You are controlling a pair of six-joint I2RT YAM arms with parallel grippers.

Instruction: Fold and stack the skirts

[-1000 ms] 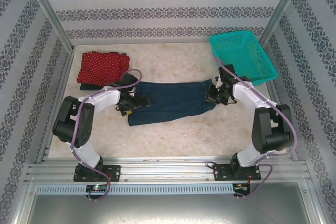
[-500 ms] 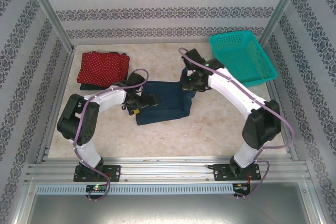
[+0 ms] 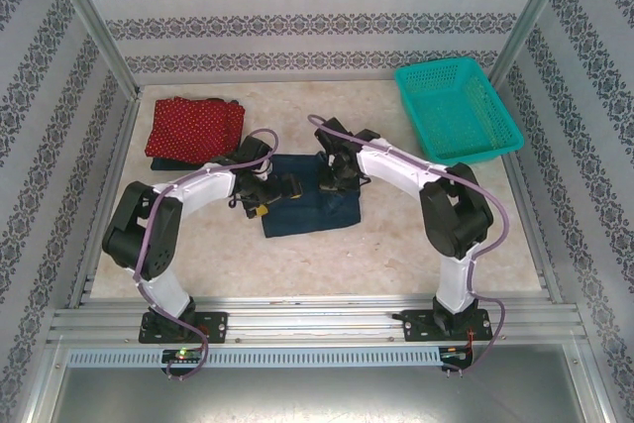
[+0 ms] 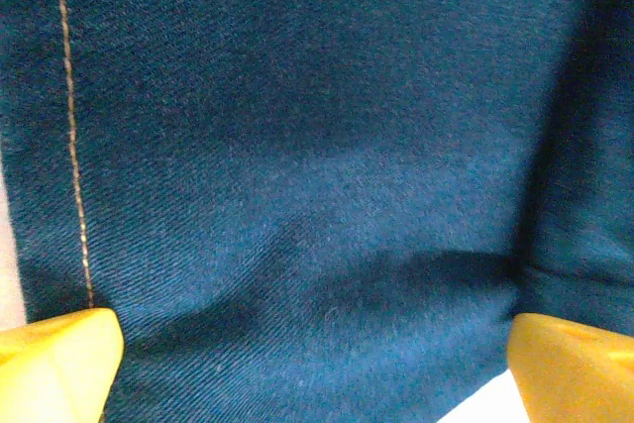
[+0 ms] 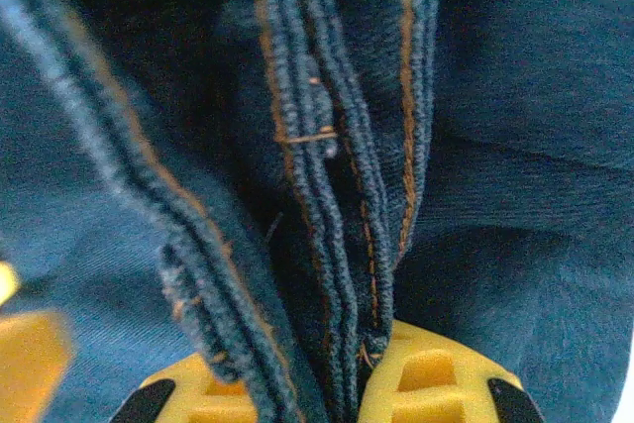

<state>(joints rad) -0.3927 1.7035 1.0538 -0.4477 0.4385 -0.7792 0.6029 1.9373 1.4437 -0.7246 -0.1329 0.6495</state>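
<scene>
The denim skirt's stitched hem, now in the middle of the table, will be released by my right gripper, which will let it go on the flat denim (image 3: 282,195) between the yellow fingers of my left gripper.
A dark blue denim skirt (image 3: 309,203) lies folded in the middle of the table. My right gripper (image 3: 333,173) is shut on its stitched hem layers (image 5: 337,245), which run down between the yellow fingers (image 5: 436,383). My left gripper (image 3: 264,189) is open and low over the skirt's left part. Its yellow fingertips (image 4: 59,364) stand wide apart with flat denim (image 4: 317,146) between them. At the back left, a red skirt with white dots (image 3: 193,124) lies folded on top of a dark skirt (image 3: 161,162).
A teal mesh basket (image 3: 458,106) stands at the back right. Patterned walls and metal posts close in the table on three sides. Bare tabletop (image 3: 396,245) stretches in front of and to the right of the denim skirt.
My right gripper has carried the skirt's right end leftward over the rest, so the long spread skirt is now a short folded block. The left arm has hardly moved.
</scene>
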